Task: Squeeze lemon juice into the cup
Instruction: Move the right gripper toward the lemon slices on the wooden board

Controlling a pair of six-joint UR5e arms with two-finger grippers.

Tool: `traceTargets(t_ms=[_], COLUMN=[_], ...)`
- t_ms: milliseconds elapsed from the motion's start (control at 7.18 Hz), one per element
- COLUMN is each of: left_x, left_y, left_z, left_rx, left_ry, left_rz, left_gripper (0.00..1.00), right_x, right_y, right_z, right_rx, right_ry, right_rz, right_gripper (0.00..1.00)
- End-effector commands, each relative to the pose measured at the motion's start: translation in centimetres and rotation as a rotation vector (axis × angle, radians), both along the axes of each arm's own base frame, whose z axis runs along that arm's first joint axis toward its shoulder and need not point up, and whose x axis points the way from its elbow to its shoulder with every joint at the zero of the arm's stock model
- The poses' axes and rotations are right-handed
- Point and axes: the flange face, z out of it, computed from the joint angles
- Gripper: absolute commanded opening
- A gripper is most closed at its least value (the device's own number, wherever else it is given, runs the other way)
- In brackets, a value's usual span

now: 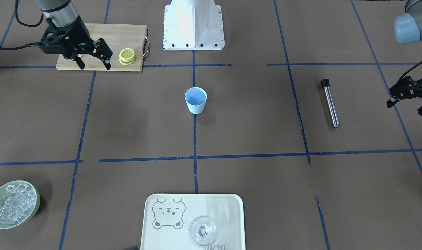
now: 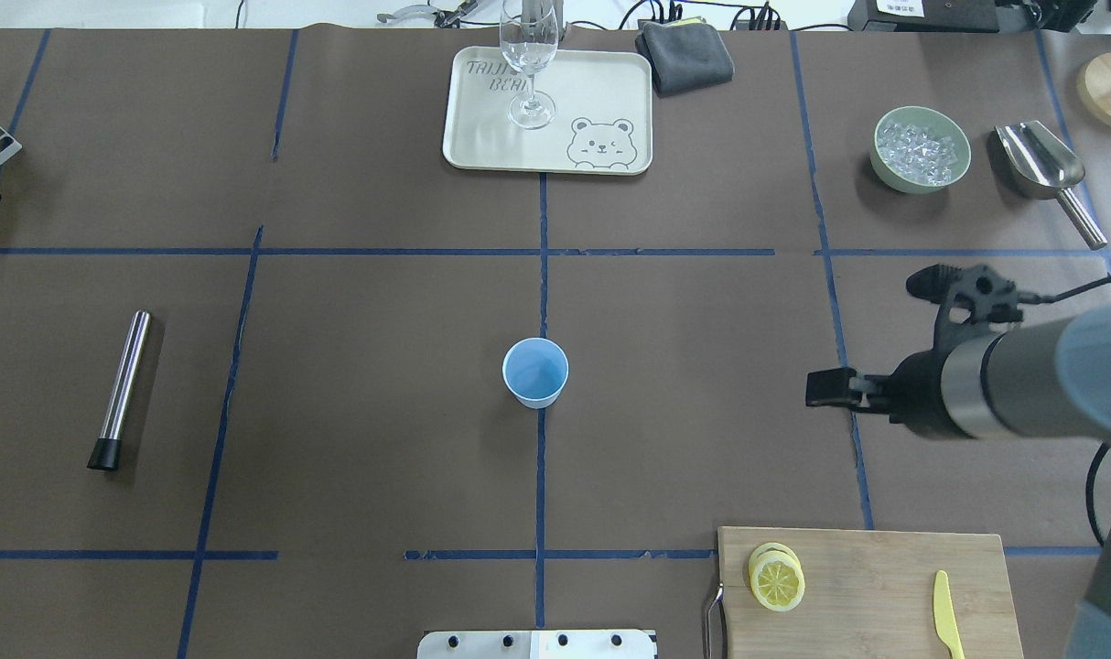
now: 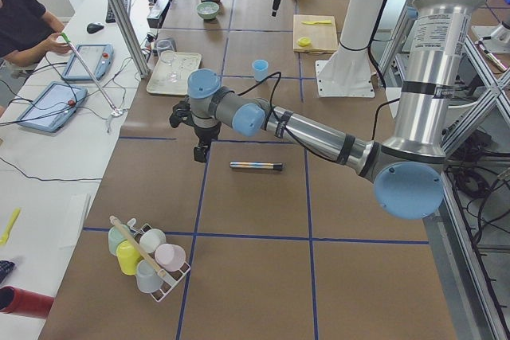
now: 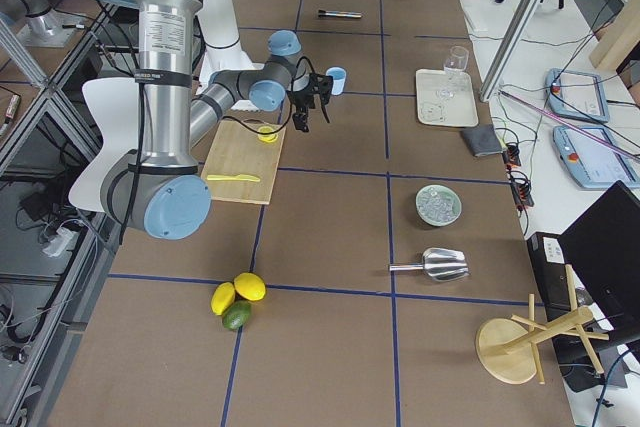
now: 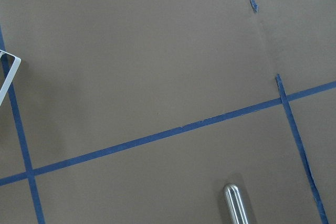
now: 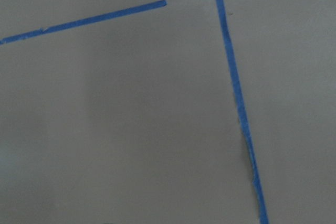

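Next, I close my right gripper on the top slice (image 1: 127,53) of the stack of yellow lemon slices that is on the wooden cutting board.
A stack of yellow lemon slices (image 1: 127,56) lies on the wooden cutting board (image 1: 127,34), also seen in the overhead view (image 2: 777,578). The light-blue cup (image 1: 195,100) stands upright mid-table (image 2: 535,371). My right gripper (image 1: 95,67) is open and empty. It hangs above the table beside the board, apart from the slices. My left gripper (image 1: 405,108) is open and empty. It hovers at the far side near the steel tube (image 1: 330,102). The right wrist view shows only the table paper.
A yellow knife (image 2: 947,613) lies on the board. A pale green bowl of ice (image 2: 922,149) and a metal scoop (image 2: 1050,174) are at the far right. A clear glass (image 2: 528,64) stands on the bear tray (image 2: 610,91). The robot base (image 1: 193,27) is behind the cup.
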Motion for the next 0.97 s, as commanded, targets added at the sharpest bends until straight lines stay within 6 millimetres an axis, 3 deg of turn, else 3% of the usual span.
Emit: traceTargets(t_ms=[0,139,418,835], left_x=[0.0,0.1,0.3,0.3], left_y=[-0.1,-0.1,-0.5,-0.5], left_z=[0.2,0.1,1.1,1.3], left_rx=[-0.003,0.003,0.018,0.019], left_ry=[-0.001,0.002,0.006,0.007], left_rz=[0.001,0.002,0.003,0.003], left_gripper=[1.0,1.0,1.0,1.0], right_x=[-4.7,-6.0,-8.0,-10.0], right_y=[7.6,10.0,12.9,13.5], right_z=[1.6,2.3,3.0,3.4], right_rx=[0.07,0.074,0.071,0.08], right_ry=[0.06,0.073,0.077,0.082], right_rz=[-0.056,-0.055,-0.053,-0.057], right_gripper=[1.0,1.0,1.0,1.0])
